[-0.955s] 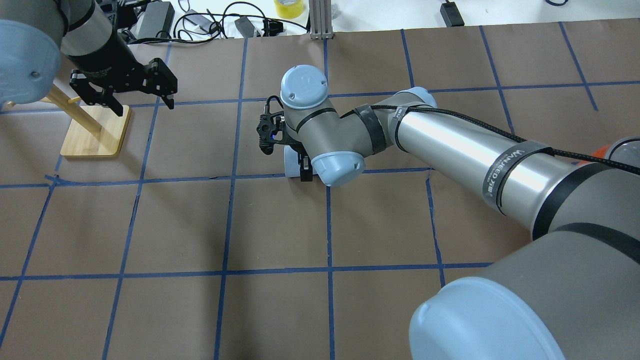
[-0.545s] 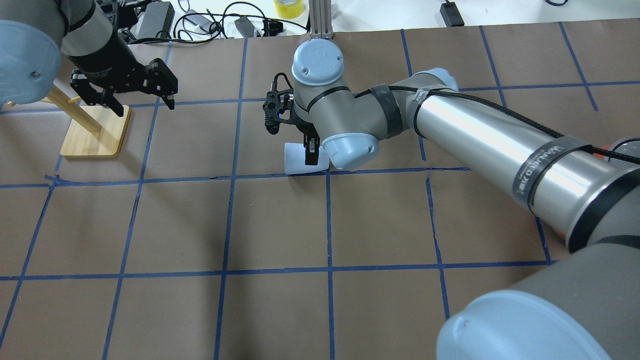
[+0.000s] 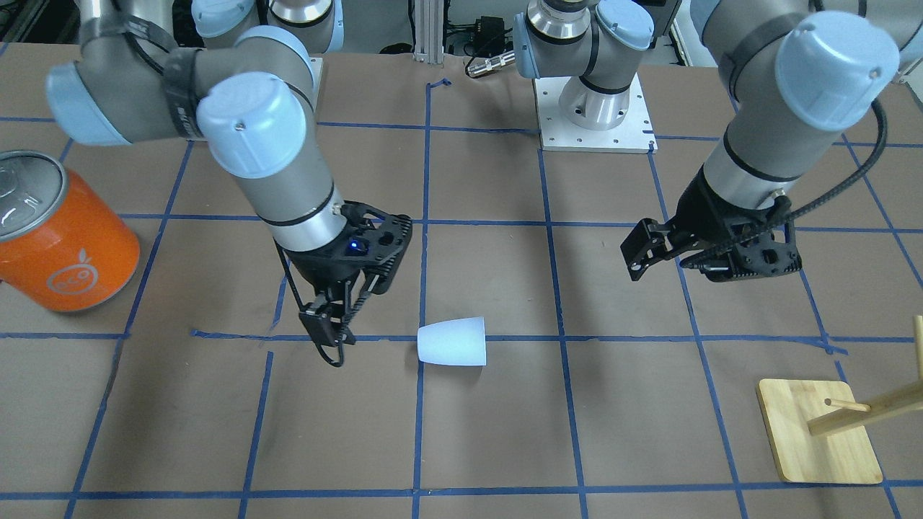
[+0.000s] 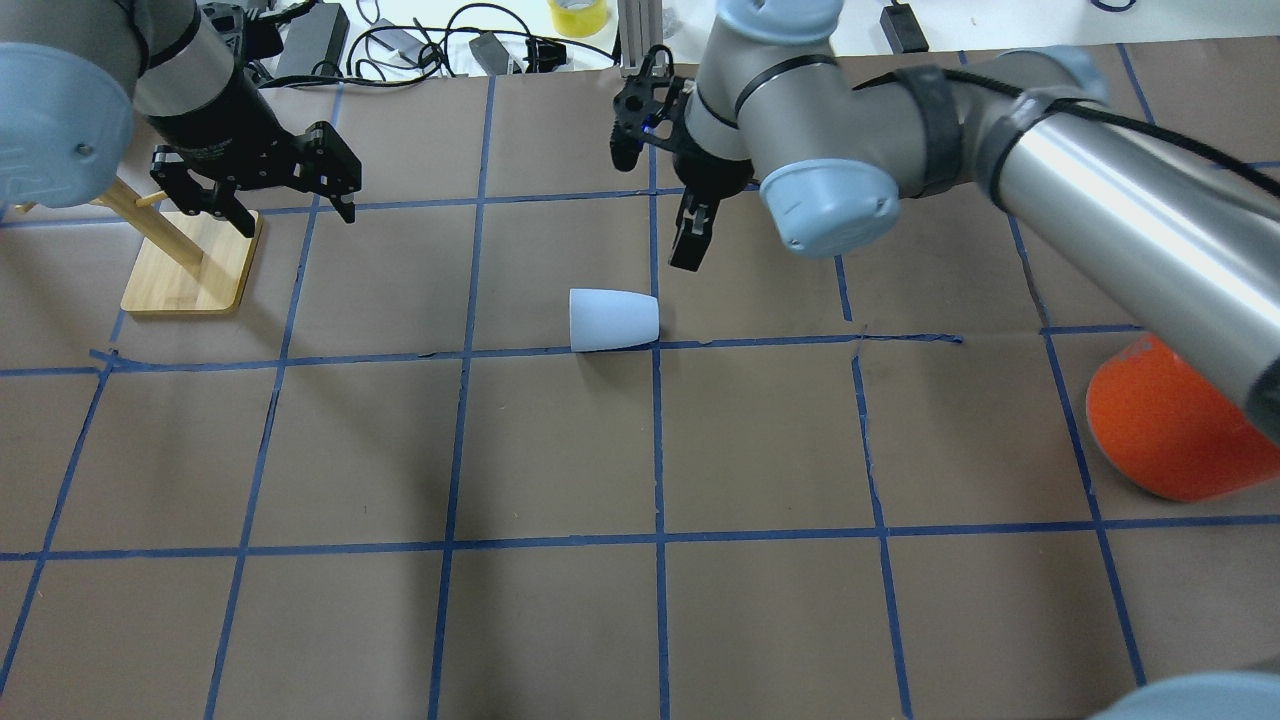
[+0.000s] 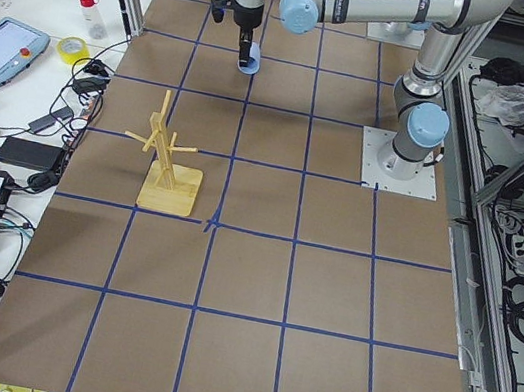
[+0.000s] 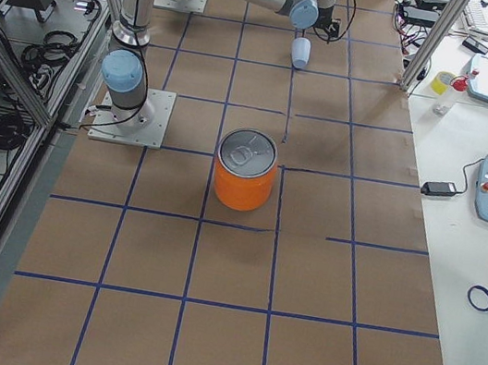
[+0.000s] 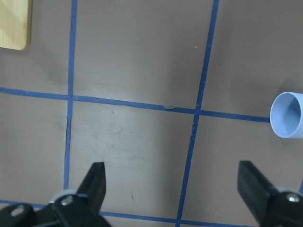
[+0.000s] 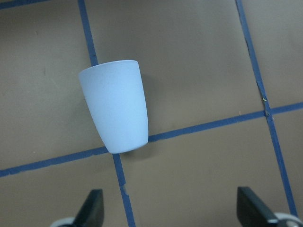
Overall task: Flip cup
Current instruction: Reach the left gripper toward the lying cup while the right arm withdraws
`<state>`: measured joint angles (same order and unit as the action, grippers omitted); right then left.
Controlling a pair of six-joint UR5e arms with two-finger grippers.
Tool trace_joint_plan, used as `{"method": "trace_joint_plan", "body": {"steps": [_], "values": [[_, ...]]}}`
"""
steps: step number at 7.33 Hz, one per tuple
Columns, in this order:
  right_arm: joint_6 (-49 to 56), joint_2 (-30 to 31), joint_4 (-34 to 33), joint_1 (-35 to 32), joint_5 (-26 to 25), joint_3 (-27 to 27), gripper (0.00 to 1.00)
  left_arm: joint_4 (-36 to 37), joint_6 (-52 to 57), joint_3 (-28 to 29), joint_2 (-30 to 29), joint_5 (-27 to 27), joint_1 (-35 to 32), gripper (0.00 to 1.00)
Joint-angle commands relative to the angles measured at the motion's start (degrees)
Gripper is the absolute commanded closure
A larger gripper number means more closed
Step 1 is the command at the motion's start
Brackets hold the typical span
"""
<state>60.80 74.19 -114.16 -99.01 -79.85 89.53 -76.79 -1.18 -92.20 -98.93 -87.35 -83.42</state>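
Note:
Next, my left gripper grips the cup's upper rim (image 3: 484, 332) (image 7: 301, 114), with one finger inside the opening and the other outside.
The pale lavender-blue cup (image 4: 613, 320) lies on its side on the brown table, next to a blue tape line. Its mouth points toward my left arm's side. It also shows in the front view (image 3: 453, 341) and the right wrist view (image 8: 116, 106). My right gripper (image 4: 689, 238) is open and empty, raised above the table beyond the cup and apart from it; its fingers (image 8: 92, 210) stand wide. My left gripper (image 4: 292, 210) is open and empty, far to the left. The left wrist view shows the cup's blue mouth (image 7: 288, 114) at its right edge.
A large orange can (image 3: 61, 238) with a silver lid stands on my right side, seen also in the overhead view (image 4: 1160, 430). A wooden peg stand (image 4: 190, 265) sits under my left arm. Cables and a yellow tape roll (image 4: 577, 15) lie past the far edge.
My right gripper has let go of the cup, lifted and pulled away toward the far right. The cup stays on its side where it was. The left arm has barely moved.

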Motion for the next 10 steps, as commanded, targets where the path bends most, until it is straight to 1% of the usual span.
{"method": "trace_joint_plan", "body": {"steps": [1, 2, 3, 4, 5, 6, 7, 8, 9, 10], "values": [[-0.68, 6.56, 6.55, 7.57, 0.14, 0.20, 0.00, 15.00, -0.49, -7.34, -4.06, 13.88, -0.25, 0.00], [-2.95, 9.02, 8.67, 8.04, 0.05, 0.47, 0.00, 19.87, -1.18, -9.21, -6.87, 22.40, -0.25, 0.00], [-13.24, 11.05, 10.26, 8.22, 0.05, 0.47, 0.00, 22.18, -1.54, -9.40, -9.42, 25.96, -0.43, 0.00], [-24.48, 13.68, 10.36, 8.48, -0.38, 0.21, 0.00, 22.73, -2.76, -9.40, -11.27, 27.48, -1.82, 0.00], [-28.68, 16.57, 12.45, 8.39, -4.04, 0.29, 0.00, 24.47, -3.56, -9.40, -13.03, 29.84, -3.49, 0.00], [-34.11, 18.34, 14.82, 8.31, -8.78, 0.30, 0.00, 24.93, -5.22, -9.58, -14.87, 35.00, -4.11, 0.00], [-40.87, 18.45, 14.58, 8.48, -9.87, 0.21, 0.00, 25.63, -7.06, -9.40, -16.72, 36.79, -4.29, 0.00], [-45.98, 18.36, 14.58, 8.74, -9.97, 0.21, 0.00, 26.94, -7.43, -9.58, -17.70, 36.81, -4.99, 0.00], [-56.30, 18.36, 14.58, 9.01, -9.01, 0.12, 0.00, 26.95, -8.91, -9.58, -18.49, 36.63, -6.22, 0.00], [-59.89, 18.36, 14.32, 9.18, -8.83, -0.05, 0.00, 27.04, -9.45, -9.58, -19.37, 36.98, -6.67, 0.00]]}}
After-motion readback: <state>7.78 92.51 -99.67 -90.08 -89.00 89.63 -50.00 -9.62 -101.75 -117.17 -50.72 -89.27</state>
